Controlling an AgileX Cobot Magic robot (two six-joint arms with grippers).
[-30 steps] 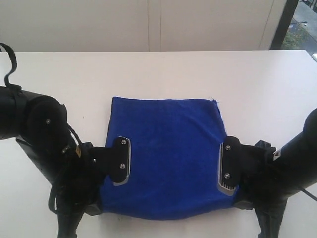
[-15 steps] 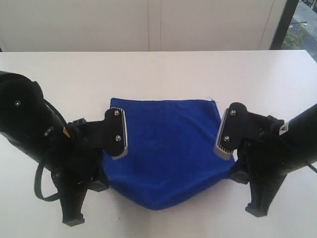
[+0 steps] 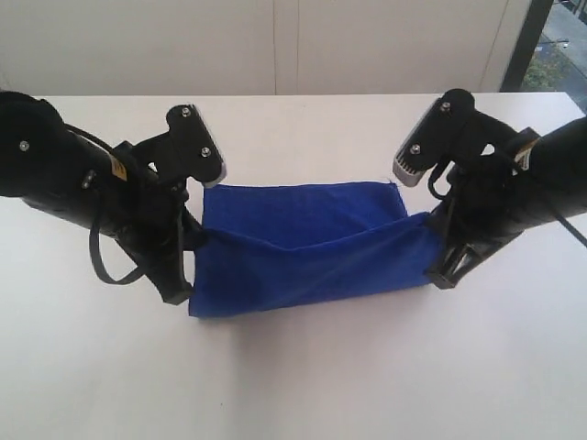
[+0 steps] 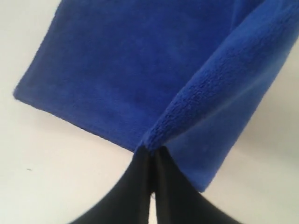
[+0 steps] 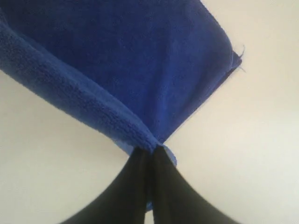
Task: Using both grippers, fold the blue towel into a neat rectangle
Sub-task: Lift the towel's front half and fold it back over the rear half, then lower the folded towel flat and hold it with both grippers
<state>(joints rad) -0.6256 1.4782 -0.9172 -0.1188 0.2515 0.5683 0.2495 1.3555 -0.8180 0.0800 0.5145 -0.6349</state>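
Observation:
Next, I let go of the blue towel's near corner with my right gripper over its far corner with the loose thread (image 3: 393, 179) (image 5: 236, 57).
The blue towel (image 3: 303, 247) lies on the white table, its far part flat and its near edge lifted and carried toward the far edge, sagging in the middle. My left gripper (image 3: 197, 240) is shut on the towel's near left corner (image 4: 154, 144). My right gripper (image 3: 438, 223) is shut on the near right corner (image 5: 152, 147). Both pairs of black jaws pinch a thin edge of cloth between them. In the right wrist view the towel's far corner (image 5: 236, 60) shows a loose thread.
The white table (image 3: 303, 385) spreads all round the towel. A pale wall (image 3: 275, 46) stands behind the table's far edge, with a dark window frame (image 3: 527, 46) at the far right.
Both grippers have risen and moved away toward the far edge, pulling the towel's near edge up and over. The flat cloth has become a half-folded, sagging sheet.

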